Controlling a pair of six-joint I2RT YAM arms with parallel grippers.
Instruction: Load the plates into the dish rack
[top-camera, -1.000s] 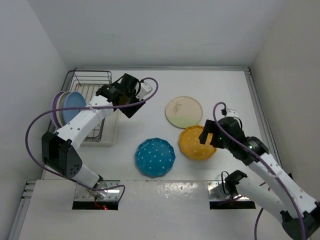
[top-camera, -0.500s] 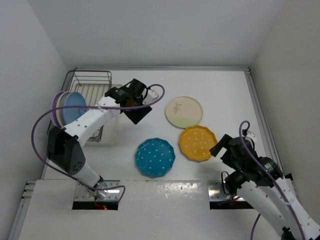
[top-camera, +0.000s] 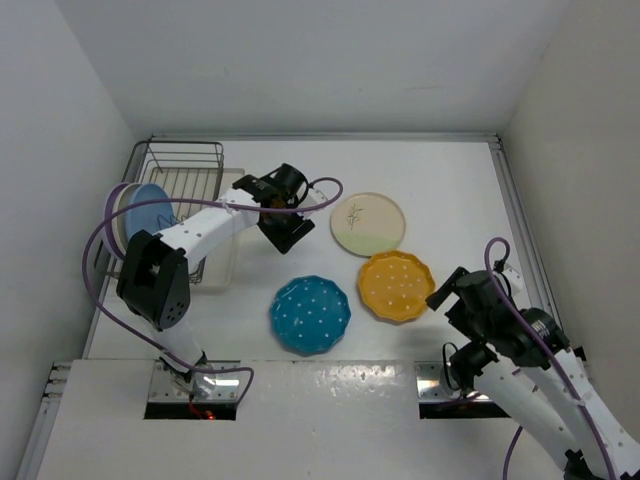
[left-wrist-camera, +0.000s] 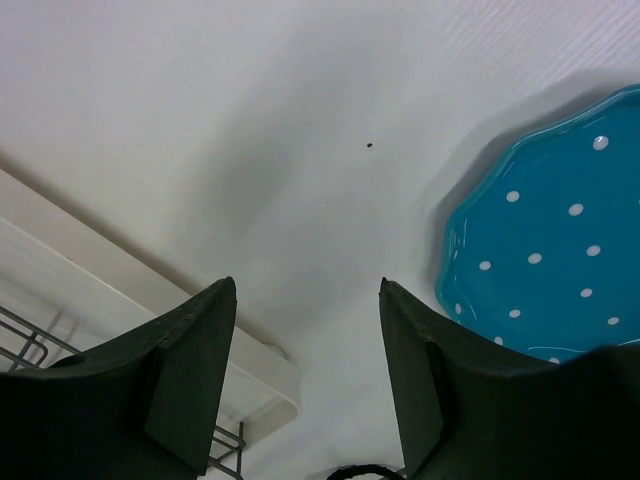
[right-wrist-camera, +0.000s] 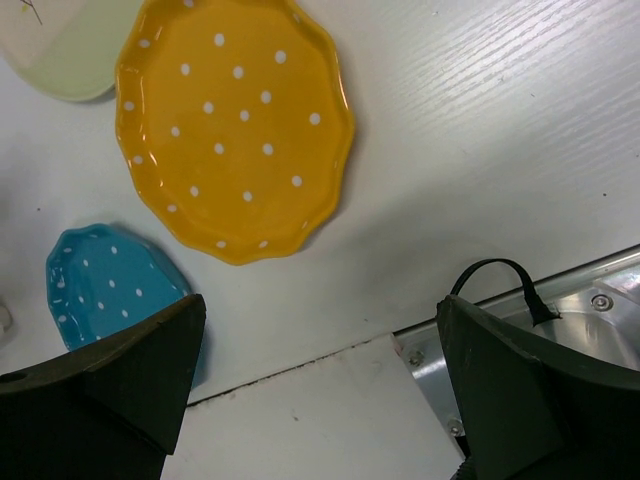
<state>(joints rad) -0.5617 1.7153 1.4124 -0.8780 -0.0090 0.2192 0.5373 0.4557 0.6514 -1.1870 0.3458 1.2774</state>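
The scalloped teal plate is next for my left gripper. It should go there and close on the plate's rim (top-camera: 282, 291) (left-wrist-camera: 443, 284) at the plate's far side toward the dish rack.
The dish rack (top-camera: 190, 185) stands at the far left on its cream drip tray (top-camera: 222, 262); the light blue plate (top-camera: 148, 210) stands upright in it, with cream and purple rims behind. The sprig plate (top-camera: 368, 223), the orange-yellow dotted plate (top-camera: 396, 286) and the scalloped teal plate (top-camera: 310, 314) lie flat on the table. My left gripper (top-camera: 288, 236) is open and empty between the rack and the sprig plate; its wrist view shows the teal plate (left-wrist-camera: 550, 255) and the tray corner (left-wrist-camera: 240, 370). My right gripper (top-camera: 446, 290) is open and empty right of the orange plate (right-wrist-camera: 232, 125).
White walls close in the table on the left, back and right. The arm bases and metal mounting plates (top-camera: 455, 385) sit at the near edge. The right wrist view shows the near table edge (right-wrist-camera: 330, 350).
My left gripper has moved right, away from the rack toward the table's middle. My right arm has drawn back from over the orange plate toward the near right edge.
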